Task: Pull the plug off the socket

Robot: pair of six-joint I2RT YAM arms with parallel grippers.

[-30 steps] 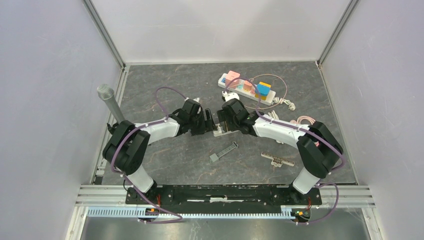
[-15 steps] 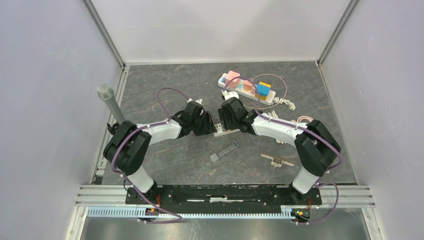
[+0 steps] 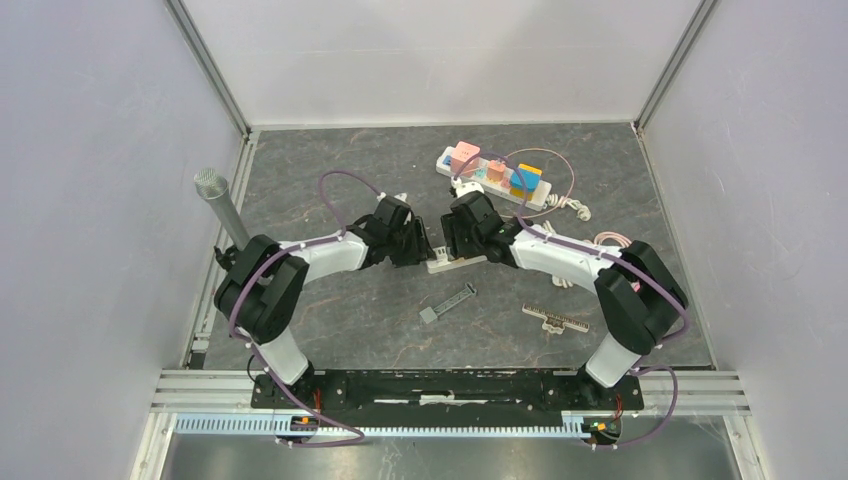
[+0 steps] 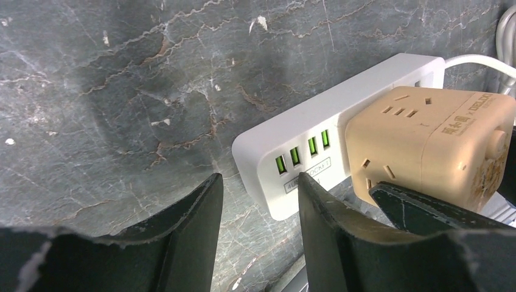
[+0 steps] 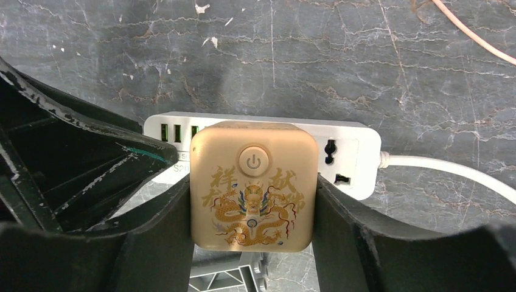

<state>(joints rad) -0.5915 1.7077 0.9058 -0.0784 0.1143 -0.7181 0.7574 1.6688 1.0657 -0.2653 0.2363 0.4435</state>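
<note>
I should release the beige cube on the bare table (image 3: 391,300) beside the small grey bar's square end with my right gripper.
The socket is a white power strip (image 5: 350,152) lying flat on the dark stone table, with green USB ports at its left end (image 4: 301,155). The plug is a beige cube (image 5: 252,182) with a gold dragon and a power button, seated in the strip (image 3: 455,264). My right gripper (image 5: 252,201) is shut on the cube, one finger on each side. My left gripper (image 4: 258,176) hovers at the strip's USB end with its jaws apart and that end showing between them. Its right finger overlaps the strip's edge beside the cube. From above, the right gripper (image 3: 462,243) hides the cube and faces the left gripper (image 3: 418,245).
A second power strip (image 3: 495,178) with coloured cube plugs lies at the back, looped by a thin cable. A grey metal cylinder (image 3: 222,205) stands at the left. A small grey bar (image 3: 447,302) and a toothed strip (image 3: 555,319) lie in front. Coiled cable (image 3: 603,242) lies beside the right arm.
Both grippers have narrowed. The right one has closed onto the beige cube. The left arm has shifted right, up to the strip's USB end.
</note>
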